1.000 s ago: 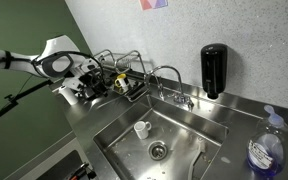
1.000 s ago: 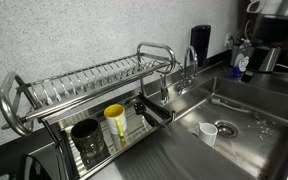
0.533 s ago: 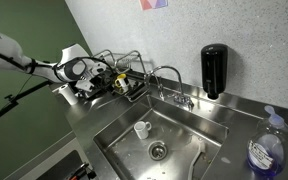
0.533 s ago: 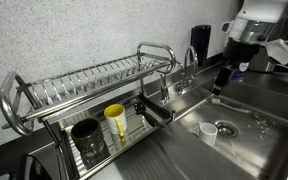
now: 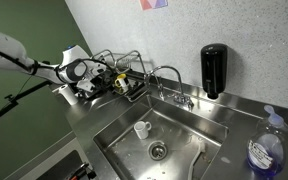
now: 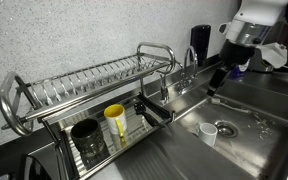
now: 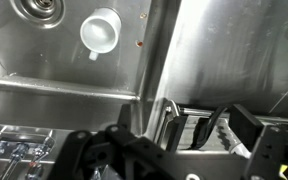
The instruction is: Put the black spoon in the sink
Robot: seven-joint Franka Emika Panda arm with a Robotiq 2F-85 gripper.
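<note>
The robot's gripper should next move to the black spoon's end (image 5: 110, 90) (image 7: 220, 113) at the dish rack's rim and close there.
The sink (image 5: 189, 135) (image 6: 246, 128) (image 7: 44, 60) is a steel basin with a round drain (image 5: 158, 150). A wire dish rack (image 6: 84, 85) stands beside it. In the wrist view a thin, curved black shape, by its look the black spoon (image 7: 206, 126), rests at the rack's end. A dark object (image 6: 152, 109) lies at that end in an exterior view. My gripper (image 7: 189, 122) (image 5: 88, 88) (image 6: 217, 83) hovers above, open and empty; the spoon lies beyond and only shows between its fingers.
A white cup (image 5: 142, 128) (image 6: 209, 132) (image 7: 100, 30) stands in the basin. The curved faucet (image 5: 169, 78) (image 6: 188, 62) rises at the back. A black soap dispenser (image 5: 214, 68) and a blue bottle (image 5: 264, 150) stand further along. A yellow cup (image 6: 115, 122) and a dark cup (image 6: 87, 140) sit in the rack.
Over the last second the arm swung in towards the rack end of the sink. Since half a second ago it has only shifted slightly. The jaws stayed open.
</note>
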